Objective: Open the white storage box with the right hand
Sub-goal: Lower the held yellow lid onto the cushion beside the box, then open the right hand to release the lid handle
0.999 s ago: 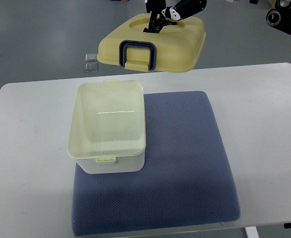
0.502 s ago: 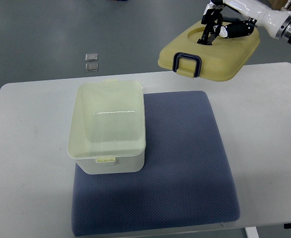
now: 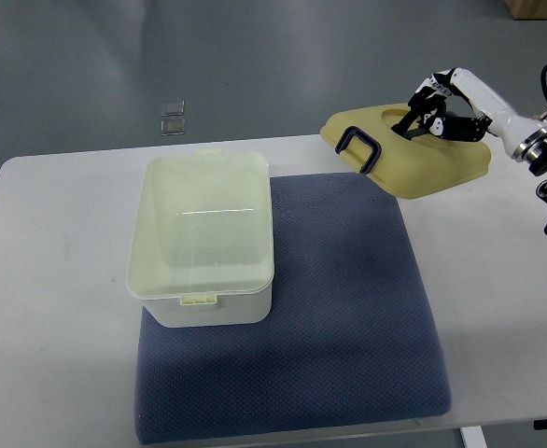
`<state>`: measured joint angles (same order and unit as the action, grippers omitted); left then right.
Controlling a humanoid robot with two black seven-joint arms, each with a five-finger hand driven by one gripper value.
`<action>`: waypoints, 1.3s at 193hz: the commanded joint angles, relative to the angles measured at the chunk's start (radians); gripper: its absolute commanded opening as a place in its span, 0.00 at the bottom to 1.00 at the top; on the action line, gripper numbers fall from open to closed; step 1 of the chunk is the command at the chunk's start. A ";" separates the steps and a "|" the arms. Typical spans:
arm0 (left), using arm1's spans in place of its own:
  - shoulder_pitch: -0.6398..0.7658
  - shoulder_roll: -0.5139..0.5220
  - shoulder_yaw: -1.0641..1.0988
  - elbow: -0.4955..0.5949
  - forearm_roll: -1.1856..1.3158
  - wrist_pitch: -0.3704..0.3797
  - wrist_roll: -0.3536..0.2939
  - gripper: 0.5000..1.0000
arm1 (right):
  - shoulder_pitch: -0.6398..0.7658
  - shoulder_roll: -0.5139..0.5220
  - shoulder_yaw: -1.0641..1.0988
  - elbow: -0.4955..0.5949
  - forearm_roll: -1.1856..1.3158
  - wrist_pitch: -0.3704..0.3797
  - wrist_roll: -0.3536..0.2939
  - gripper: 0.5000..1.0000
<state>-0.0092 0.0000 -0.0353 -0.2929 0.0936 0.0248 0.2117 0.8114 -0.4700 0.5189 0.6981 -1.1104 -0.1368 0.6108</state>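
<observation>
I need to use my right gripper to set the pale yellow lid free on the blue mat's far end (image 3: pixel 350 227), beside the white storage box.
The white storage box (image 3: pixel 202 241) stands open and lidless on the left part of the blue mat (image 3: pixel 348 317). Its pale yellow lid (image 3: pixel 409 154), with a dark blue latch handle (image 3: pixel 358 147), is at the table's back right, low over the surface and tilted; I cannot tell whether it touches. My right hand (image 3: pixel 427 112) is shut on the lid, its black fingers (image 3: pixel 421 116) hooked into the recess on top. The right arm (image 3: pixel 507 117) comes in from the right edge. The left arm is out of view.
The white table (image 3: pixel 49 336) carries the mat at its middle. Two small square plates (image 3: pixel 172 116) lie on the grey floor beyond the table's far edge.
My right hand has carried the lid to the right and down, from above the table's far edge to low over the table's back right part. The box has not moved.
</observation>
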 commanded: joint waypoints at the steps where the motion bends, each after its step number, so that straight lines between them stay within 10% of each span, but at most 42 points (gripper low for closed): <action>1: 0.000 0.000 0.000 0.000 0.000 0.000 0.000 1.00 | -0.031 0.028 -0.010 -0.029 0.000 -0.024 0.000 0.00; 251: 0.000 0.000 0.002 0.003 0.000 -0.013 0.000 1.00 | -0.093 0.229 -0.158 -0.015 -0.019 -0.201 0.000 0.00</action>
<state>-0.0092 0.0000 -0.0338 -0.2908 0.0936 0.0128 0.2117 0.7207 -0.2499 0.3686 0.6827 -1.1293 -0.3275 0.6109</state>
